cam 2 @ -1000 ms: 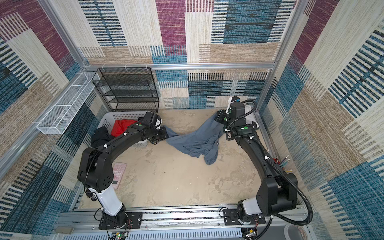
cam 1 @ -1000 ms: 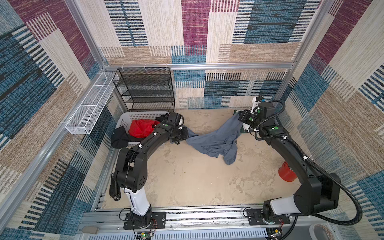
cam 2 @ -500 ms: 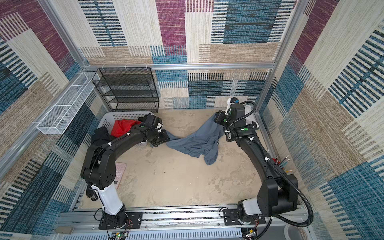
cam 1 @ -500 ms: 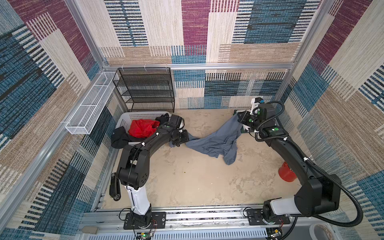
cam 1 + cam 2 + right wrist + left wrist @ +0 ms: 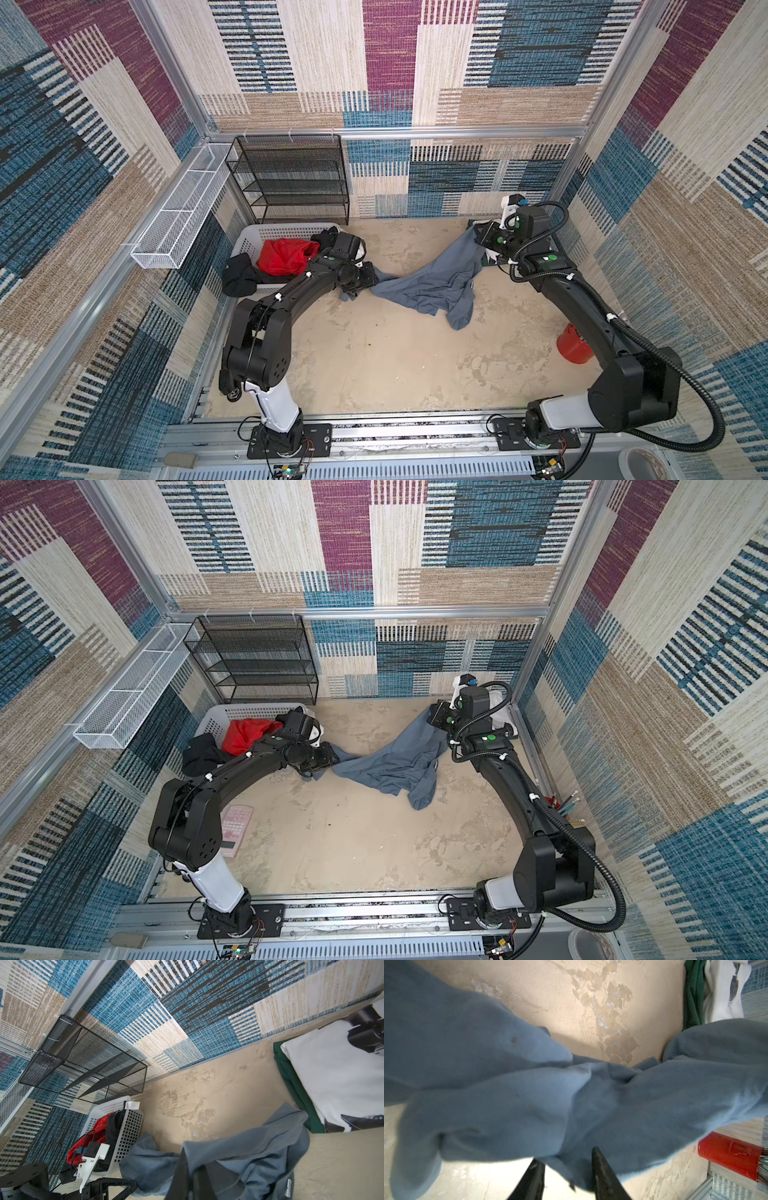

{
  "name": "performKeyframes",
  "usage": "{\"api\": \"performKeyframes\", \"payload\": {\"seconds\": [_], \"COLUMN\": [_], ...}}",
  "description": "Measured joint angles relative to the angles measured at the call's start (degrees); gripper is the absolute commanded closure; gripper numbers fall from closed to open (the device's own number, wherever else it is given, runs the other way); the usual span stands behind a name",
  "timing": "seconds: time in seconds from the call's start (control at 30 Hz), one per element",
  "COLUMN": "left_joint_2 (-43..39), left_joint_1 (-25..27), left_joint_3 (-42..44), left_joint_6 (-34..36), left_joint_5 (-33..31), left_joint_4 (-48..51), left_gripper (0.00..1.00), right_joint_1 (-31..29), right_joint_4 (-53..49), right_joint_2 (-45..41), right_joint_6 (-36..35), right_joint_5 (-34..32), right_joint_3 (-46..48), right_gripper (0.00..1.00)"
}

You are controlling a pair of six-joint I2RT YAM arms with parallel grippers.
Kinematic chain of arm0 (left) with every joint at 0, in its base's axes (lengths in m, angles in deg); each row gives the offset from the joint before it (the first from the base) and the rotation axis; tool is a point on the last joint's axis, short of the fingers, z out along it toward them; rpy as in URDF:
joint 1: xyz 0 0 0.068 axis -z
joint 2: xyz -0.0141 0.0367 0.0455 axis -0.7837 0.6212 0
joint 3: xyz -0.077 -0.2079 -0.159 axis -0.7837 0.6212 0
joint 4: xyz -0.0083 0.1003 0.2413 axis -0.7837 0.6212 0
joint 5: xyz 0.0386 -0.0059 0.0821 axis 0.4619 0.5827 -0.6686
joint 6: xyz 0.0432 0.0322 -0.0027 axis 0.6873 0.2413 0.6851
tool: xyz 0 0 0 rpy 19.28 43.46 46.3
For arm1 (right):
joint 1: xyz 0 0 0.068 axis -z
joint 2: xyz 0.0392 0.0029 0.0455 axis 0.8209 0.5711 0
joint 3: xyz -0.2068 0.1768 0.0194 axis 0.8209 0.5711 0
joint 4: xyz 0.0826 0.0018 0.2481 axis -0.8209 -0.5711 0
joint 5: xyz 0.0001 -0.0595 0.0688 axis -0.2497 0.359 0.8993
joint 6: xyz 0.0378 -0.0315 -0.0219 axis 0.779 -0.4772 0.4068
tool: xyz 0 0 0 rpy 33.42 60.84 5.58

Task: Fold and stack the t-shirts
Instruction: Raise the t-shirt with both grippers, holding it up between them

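The slate-grey t-shirt lies bunched between my grippers, so my left gripper will pinch its loose fold [image 5: 567, 1166] and both should lift and spread it flat before folding.
The slate-grey t-shirt [image 5: 432, 286] [image 5: 390, 766] lies crumpled across the middle of the table, its right end lifted. My right gripper [image 5: 478, 237] [image 5: 193, 1159] is shut on that raised end. My left gripper [image 5: 365, 282] [image 5: 566, 1156] is at the shirt's left end; its fingers [image 5: 602, 1172] stand apart, and a loose fold of grey cloth [image 5: 571, 1095] hangs between them. A folded white t-shirt with black patches [image 5: 336, 1084] lies on a folded dark green t-shirt [image 5: 291, 1088] in the back right corner, behind my right gripper.
A white perforated basket [image 5: 253, 241] at the back left holds red cloth [image 5: 284, 255] and black cloth [image 5: 239, 274]. A black mesh shelf [image 5: 291, 183] stands behind it, with a white wire rack [image 5: 178, 208] on the left wall. A red cup [image 5: 573, 345] stands right, a pink calculator [image 5: 235, 825] front left.
My left gripper's jaws have parted and it has shifted slightly forward and right. The shirt's left end has slackened onto the table. The right arm has held still.
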Motion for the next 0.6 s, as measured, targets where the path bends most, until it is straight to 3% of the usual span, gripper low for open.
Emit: {"api": "performKeyframes", "payload": {"seconds": [0.17, 0.27, 0.3, 0.6], "left_joint_2": [0.42, 1.53, 1.81, 1.38], "left_joint_1": [0.02, 0.09, 0.09, -0.04], "left_joint_3": [1.33, 1.31, 1.27, -3.48], "left_joint_6": [-0.28, -0.85, -0.92, -0.74], "left_joint_5": [0.79, 1.36, 1.68, 1.75], "left_joint_4": [-1.16, -2.01, -1.99, -0.24], "left_gripper": [0.66, 0.97, 1.00, 1.00], "right_joint_1": [0.00, 0.00, 0.00, 0.00], "right_joint_4": [0.33, 0.55, 0.57, 0.94], "right_joint_2": [0.00, 0.00, 0.00, 2.16], "right_joint_6": [0.44, 0.57, 0.57, 0.50], "right_joint_5": [0.94, 1.09, 1.09, 1.27], "right_joint_3": [0.20, 0.44, 0.48, -1.01], "right_gripper": [1.00, 1.00, 1.00, 1.00]}}
